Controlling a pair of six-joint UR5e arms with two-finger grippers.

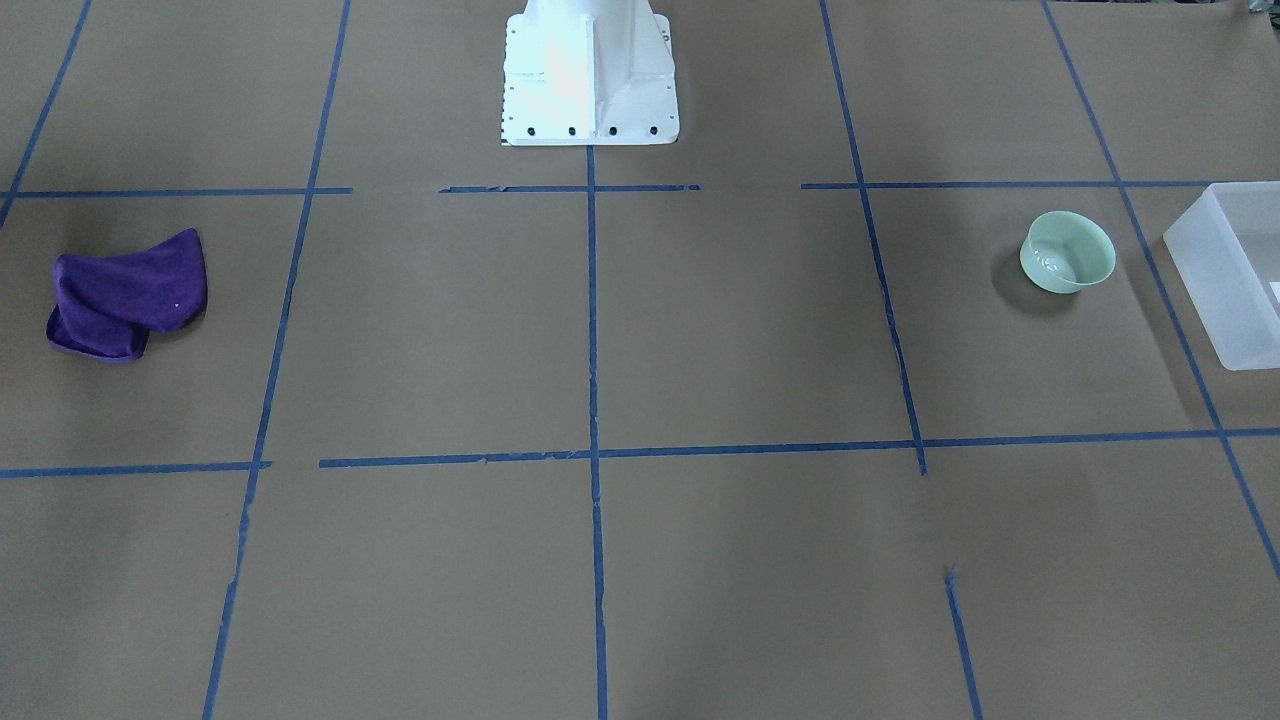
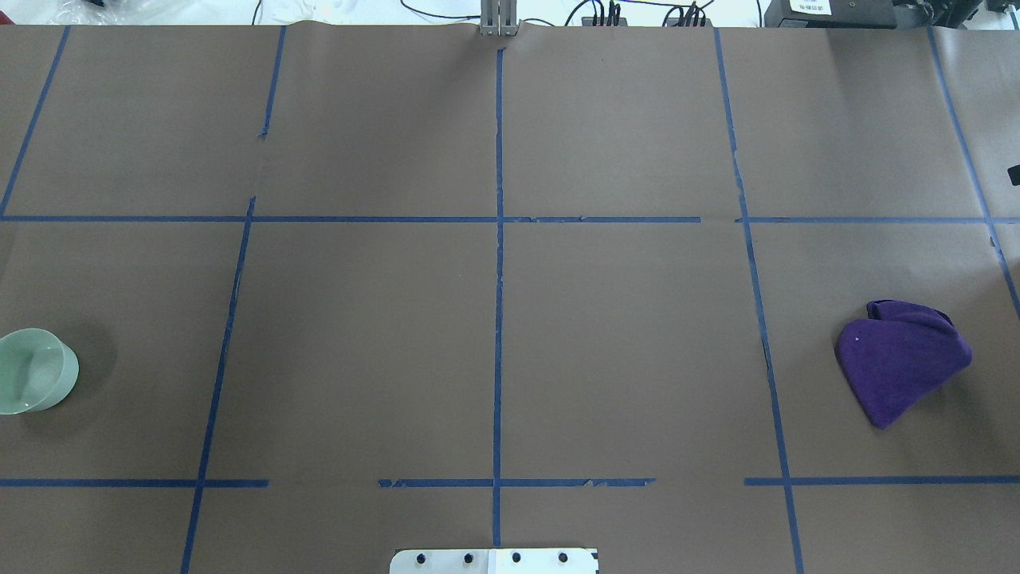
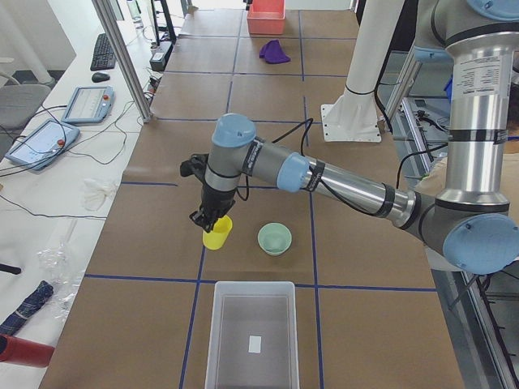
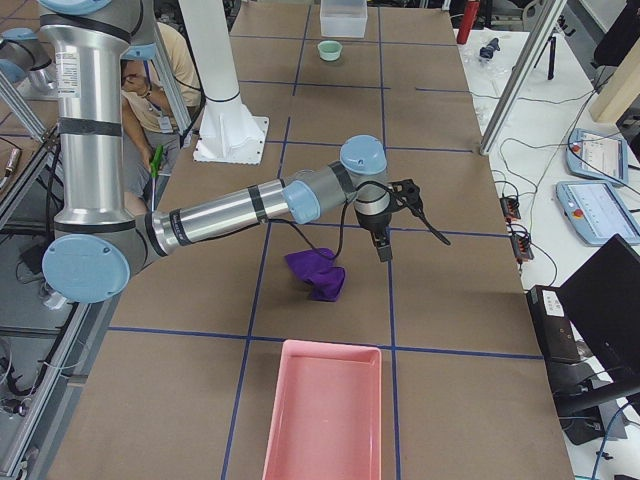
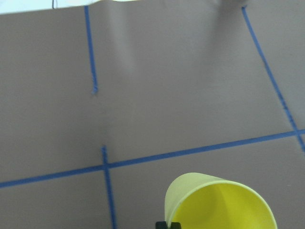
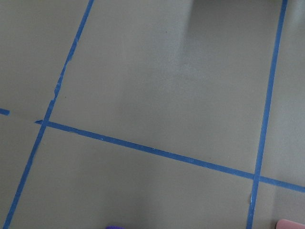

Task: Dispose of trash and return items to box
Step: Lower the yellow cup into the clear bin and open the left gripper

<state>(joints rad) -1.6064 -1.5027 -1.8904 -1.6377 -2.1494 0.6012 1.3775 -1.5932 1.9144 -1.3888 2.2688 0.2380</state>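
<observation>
My left gripper needs to let go of the yellow cup inside the frosted white box (image 1: pixel 1261 238), by its side that faces the pale green bowl.
The yellow cup (image 3: pixel 217 232) hangs tilted at my left gripper (image 3: pixel 208 217), high above the table. In the left wrist view the cup (image 5: pixel 219 205) fills the bottom edge, with a dark fingertip (image 5: pixel 163 224) at its rim, so the gripper looks shut on it. The frosted white box (image 3: pixel 214 332) stands nearer the table end and holds only a small white label. My right gripper (image 4: pixel 383 248) hangs beside the purple cloth (image 4: pixel 318 273); I cannot tell whether it is open or shut.
The bowl (image 1: pixel 1067 252) sits next to the box (image 1: pixel 1215 285) at the table's left end. The cloth (image 2: pixel 900 360) lies at the right end, next to a pink tray (image 4: pixel 322 410). Blue tape lines cross the brown paper. A person stands behind the robot base.
</observation>
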